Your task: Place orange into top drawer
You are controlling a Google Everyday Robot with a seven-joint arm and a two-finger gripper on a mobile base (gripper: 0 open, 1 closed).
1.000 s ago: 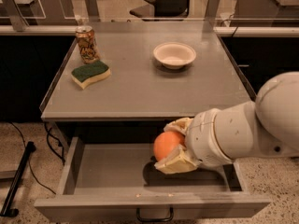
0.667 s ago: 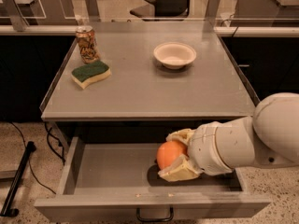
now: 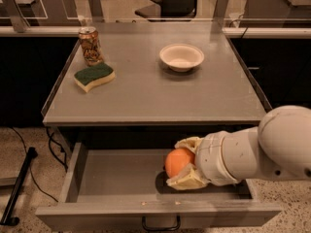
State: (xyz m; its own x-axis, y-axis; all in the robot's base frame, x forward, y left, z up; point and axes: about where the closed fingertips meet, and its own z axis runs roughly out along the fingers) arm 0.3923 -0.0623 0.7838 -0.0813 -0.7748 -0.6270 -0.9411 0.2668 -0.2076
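Observation:
I should release the orange on the drawer's bottom straight (image 3: 168, 168) behind the dark handle, toward the grey table.
The top drawer (image 3: 112, 178) is pulled open below the grey table; its front panel has a small dark handle (image 3: 161, 224). My gripper (image 3: 181, 163) comes in from the right on a white arm and is above the open drawer, right of centre. It is shut on the orange (image 3: 178, 161), with pale fingers (image 3: 187, 179) above and below the fruit. The orange is held in the air over the drawer, well above its floor, with a dark shadow beneath it.
On the table top (image 3: 146, 91) stand a patterned drink can (image 3: 90, 44), a green and yellow sponge (image 3: 94, 76) and a white bowl (image 3: 181, 57). A rail and chairs lie behind the table. A dark pole lies on the floor at left.
My gripper has moved down and slightly forward with the orange, lower into the open drawer. The drawer and table objects have not moved.

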